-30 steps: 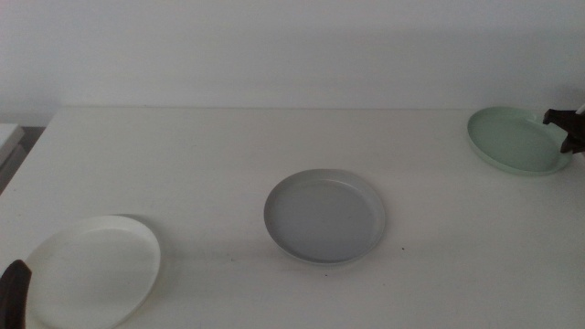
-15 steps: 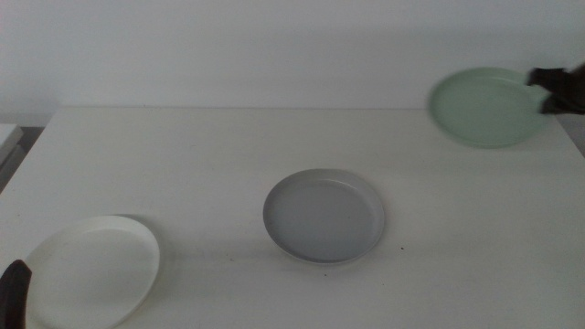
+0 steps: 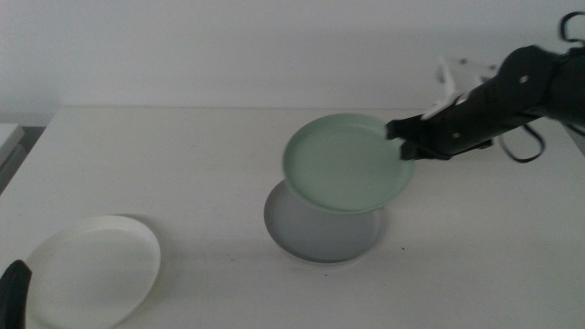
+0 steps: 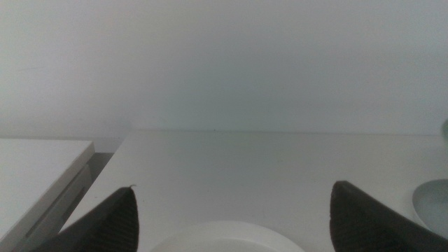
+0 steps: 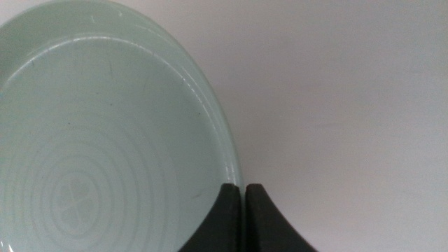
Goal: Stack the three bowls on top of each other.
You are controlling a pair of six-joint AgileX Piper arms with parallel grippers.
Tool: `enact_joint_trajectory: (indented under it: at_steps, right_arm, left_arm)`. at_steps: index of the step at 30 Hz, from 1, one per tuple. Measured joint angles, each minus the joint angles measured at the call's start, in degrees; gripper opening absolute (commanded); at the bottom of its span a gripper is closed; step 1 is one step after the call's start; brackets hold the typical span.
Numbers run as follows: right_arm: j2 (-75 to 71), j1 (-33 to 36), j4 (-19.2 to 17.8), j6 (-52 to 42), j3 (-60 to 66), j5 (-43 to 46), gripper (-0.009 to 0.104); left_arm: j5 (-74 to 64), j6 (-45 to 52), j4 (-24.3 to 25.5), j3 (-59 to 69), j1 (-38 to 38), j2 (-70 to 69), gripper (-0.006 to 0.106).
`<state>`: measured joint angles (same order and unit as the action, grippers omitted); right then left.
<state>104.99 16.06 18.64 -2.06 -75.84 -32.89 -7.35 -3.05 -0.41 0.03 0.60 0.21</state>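
The robot's right gripper needs to release the pale mint green bowl in the grey bowl (image 3: 321, 217) at the middle of the table.
My right gripper (image 3: 403, 137) is shut on the rim of the pale mint green bowl (image 3: 345, 163) and holds it in the air, tilted, just above the grey bowl (image 3: 322, 230) at the table's middle. In the right wrist view the jaws pinch the green bowl's (image 5: 98, 147) edge, and the gripper (image 5: 243, 192) shows closed. The white bowl (image 3: 91, 271) lies at the front left. My left gripper (image 4: 231, 220) is open and waits by the white bowl (image 4: 224, 236); one dark jaw shows at the middle view's lower left corner (image 3: 13, 291).
The white table (image 3: 183, 164) has a wall behind it. A white surface (image 3: 7, 137) stands beyond the table's left edge. The right arm (image 3: 512, 96) reaches in over the table's back right.
My right gripper has lifted the green bowl from the table's back right and carried it left, to above the grey bowl. The left gripper and the white bowl have not moved.
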Motion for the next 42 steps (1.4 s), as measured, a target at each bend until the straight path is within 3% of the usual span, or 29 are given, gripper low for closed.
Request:
enact_joint_trajectory:
  at_steps: [9,27,33,36,40,42]
  right_arm:
    - [3.26,5.77,0.11,2.06,0.23,2.19,-0.003]
    - [6.42,6.13,-3.49,4.99,0.23,2.23,-0.002]
    - [6.42,6.13,-3.49,5.09,0.23,2.23,0.032]
    - [6.42,6.13,-3.74,5.09,-0.06,0.75,0.057]
    - [4.73,6.13,-7.40,4.99,-4.12,-5.11,0.091]
    - [2.52,6.13,-9.49,4.30,-7.70,-8.82,0.093]
  left_arm:
    - [0.00,0.00,0.00,0.00,0.00,0.00,0.094]
    - [0.00,0.00,0.00,0.00,0.00,0.00,0.094]
    - [0.00,0.00,0.00,0.00,0.00,0.00,0.094]
    - [0.00,0.00,0.00,0.00,0.00,0.00,0.094]
    - [0.00,0.00,0.41,0.00,0.00,0.00,0.094]
    - [0.00,0.00,0.41,0.00,0.00,0.00,0.094]
